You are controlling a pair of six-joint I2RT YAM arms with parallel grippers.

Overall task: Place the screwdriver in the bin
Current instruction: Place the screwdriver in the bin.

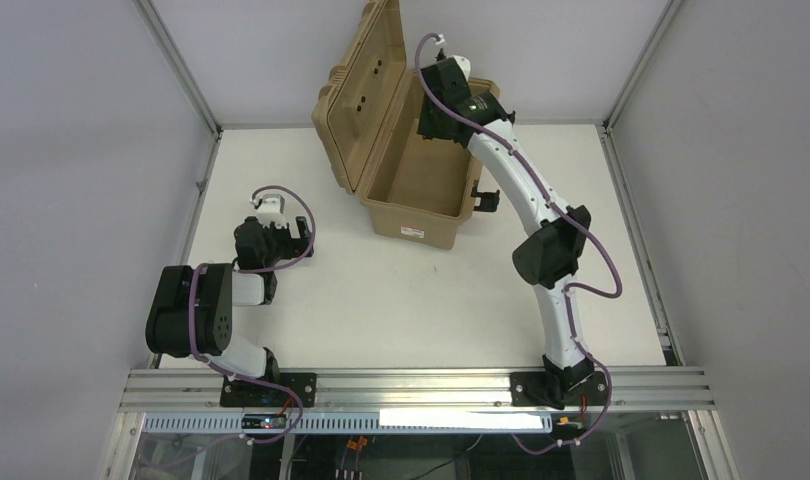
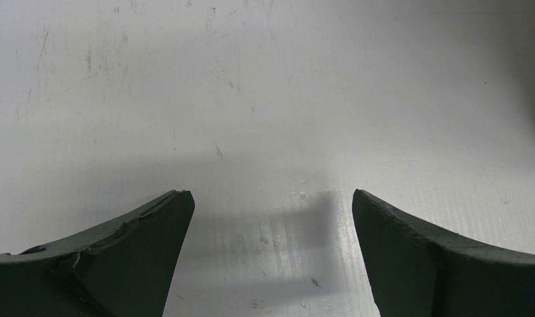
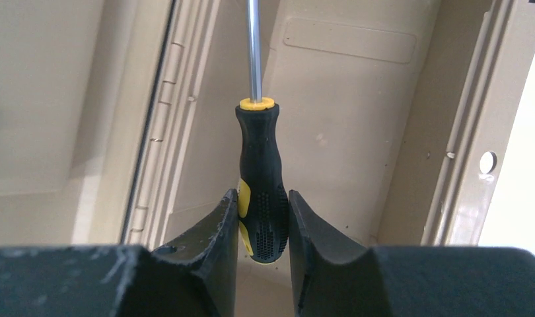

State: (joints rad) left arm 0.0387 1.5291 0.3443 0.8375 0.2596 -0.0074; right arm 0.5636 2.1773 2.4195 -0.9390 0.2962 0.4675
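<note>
My right gripper will set the screwdriver, now held high above the bin, on the bin's tan inside bottom (image 1: 432, 172), toward its labelled front.
The bin (image 1: 406, 222), a tan hard case with its ribbed lid (image 1: 366, 90) standing open, sits at the back middle of the table. My right gripper (image 1: 436, 118) hangs over the bin's far end. In the right wrist view that gripper (image 3: 263, 198) is shut on the screwdriver (image 3: 261, 172), pinching the butt of its black and yellow handle. Its metal shaft (image 3: 253, 46) points away from the camera over the bin's tan inner floor (image 3: 337, 112). My left gripper (image 1: 299, 232) rests low over the table at the left, open, with only bare white table (image 2: 271, 132) between its fingers.
Black latches (image 1: 486, 198) hang on the bin's right side and a small white label (image 1: 412, 232) is on its front wall. The lid's hinge line (image 3: 152, 152) runs left of the screwdriver. Metal frame posts stand at the table's back corners.
</note>
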